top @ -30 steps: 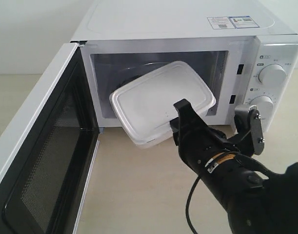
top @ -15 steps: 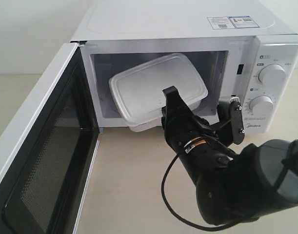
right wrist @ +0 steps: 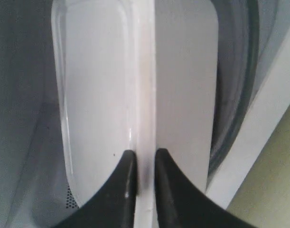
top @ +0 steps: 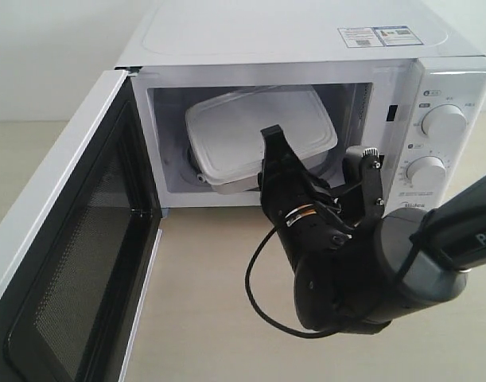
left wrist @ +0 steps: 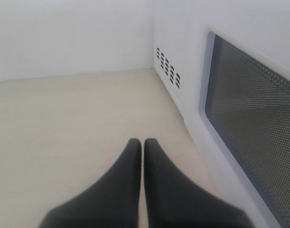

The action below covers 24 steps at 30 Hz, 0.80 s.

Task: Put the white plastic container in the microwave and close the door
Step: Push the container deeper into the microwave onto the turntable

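Next, my right gripper lets go of the white plastic container on the glass turntable inside the microwave [top: 255,157].
The white plastic container [top: 254,131] hangs tilted inside the cavity of the white microwave [top: 306,48], its near edge pinched by my right gripper [top: 270,163]. In the right wrist view the two black fingers [right wrist: 126,166] clamp the container's rim [right wrist: 145,95], so the right gripper [right wrist: 144,159] is shut on it. The door [top: 64,263] stands wide open at the left, its mesh window facing inward. My left gripper [left wrist: 143,145] is shut and empty above the table, beside the outer face of the door [left wrist: 249,118].
Two round dials [top: 443,121] sit on the microwave's right panel, close to my right arm [top: 362,270]. The glass turntable [right wrist: 239,85] lies under the container. A beige tabletop [top: 211,302] stretches in front of the microwave.
My right gripper has carried the container forward from the doorway into the cavity. The door has not moved.
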Each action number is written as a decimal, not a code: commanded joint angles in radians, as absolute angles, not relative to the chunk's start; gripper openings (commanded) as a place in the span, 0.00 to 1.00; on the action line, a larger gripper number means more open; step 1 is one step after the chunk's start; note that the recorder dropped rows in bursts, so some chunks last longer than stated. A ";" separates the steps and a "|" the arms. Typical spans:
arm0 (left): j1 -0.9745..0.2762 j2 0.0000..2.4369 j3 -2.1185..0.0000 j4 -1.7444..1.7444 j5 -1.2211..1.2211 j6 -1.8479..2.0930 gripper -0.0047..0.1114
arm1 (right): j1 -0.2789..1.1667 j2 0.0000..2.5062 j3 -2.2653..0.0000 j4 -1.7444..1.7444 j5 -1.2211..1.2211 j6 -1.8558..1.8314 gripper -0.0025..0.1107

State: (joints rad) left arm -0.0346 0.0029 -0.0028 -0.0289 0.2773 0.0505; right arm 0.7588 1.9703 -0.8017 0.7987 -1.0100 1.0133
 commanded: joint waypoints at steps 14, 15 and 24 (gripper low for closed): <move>-0.032 0.000 0.000 -0.034 0.269 0.053 0.07 | 0.737 1.967 -0.860 0.803 -1.001 0.985 0.02; -0.032 0.000 0.000 -0.034 0.269 0.053 0.07 | 0.731 1.967 -0.861 0.804 -0.996 0.982 0.02; -0.032 0.000 0.000 -0.034 0.269 0.053 0.07 | 0.712 1.967 -0.881 0.801 -0.963 0.940 0.02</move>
State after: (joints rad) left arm -0.0346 0.0029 -0.0028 -0.0289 0.2773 0.0505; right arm 0.7254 1.9703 -0.8695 0.8141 -0.9622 0.9646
